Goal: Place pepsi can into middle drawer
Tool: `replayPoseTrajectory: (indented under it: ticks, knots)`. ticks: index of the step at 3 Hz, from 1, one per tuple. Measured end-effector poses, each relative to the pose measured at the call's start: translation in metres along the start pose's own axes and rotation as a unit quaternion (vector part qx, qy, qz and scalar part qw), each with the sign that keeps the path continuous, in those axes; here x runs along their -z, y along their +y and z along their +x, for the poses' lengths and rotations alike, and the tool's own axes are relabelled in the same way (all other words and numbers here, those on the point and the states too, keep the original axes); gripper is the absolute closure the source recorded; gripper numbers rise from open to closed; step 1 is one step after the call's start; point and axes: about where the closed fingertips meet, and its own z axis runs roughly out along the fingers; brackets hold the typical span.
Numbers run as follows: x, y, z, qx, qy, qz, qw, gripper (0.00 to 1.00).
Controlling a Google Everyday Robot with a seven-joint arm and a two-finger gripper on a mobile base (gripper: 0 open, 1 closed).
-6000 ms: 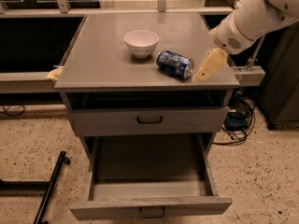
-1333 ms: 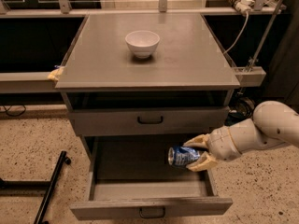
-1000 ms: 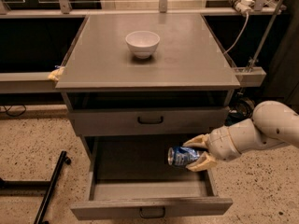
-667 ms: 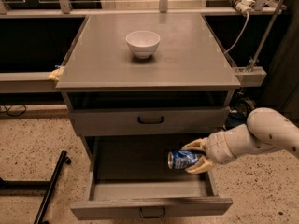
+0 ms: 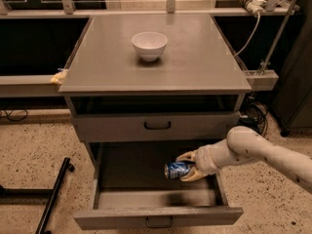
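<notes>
My gripper needs to release the pepsi can on the middle drawer's bottom near its centre [image 5: 173, 178], a little toward the arm's side.
The pepsi can [image 5: 176, 169], blue with silver ends, is held on its side inside the open middle drawer [image 5: 158, 216], toward its right half. My gripper [image 5: 188, 165] reaches in from the right on a white arm. Its tan fingers [image 5: 187, 156] sit above and below the can's right end and are shut on it. The can is still held well above the tray's floor. The drawer is pulled far out, with its grey front and thin loop handle at the bottom of the view.
A white bowl [image 5: 149, 45] stands on the grey cabinet top [image 5: 195, 67]. The upper drawer front [image 5: 156, 126] with a black handle is closed above the tray. A black bar [image 5: 53, 194] lies on the speckled floor at left. Cables hang at right.
The arm carried the can from the cabinet top down into the open drawer. In the last second the can sank slightly lower and the arm dropped with it.
</notes>
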Motion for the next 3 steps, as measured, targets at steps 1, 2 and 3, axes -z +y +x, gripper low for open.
replayPoseTrajectory:
  ticks: [1,2,3]
  knots:
    - [-0.04,-0.01,0.025,-0.007,0.025,0.007,0.9996,1.0]
    - [-0.065,-0.012,0.044,-0.036,0.042,0.019,0.9983,1.0]
    - [-0.077,-0.009,0.057,-0.058,0.05,0.023,0.9968,1.0]
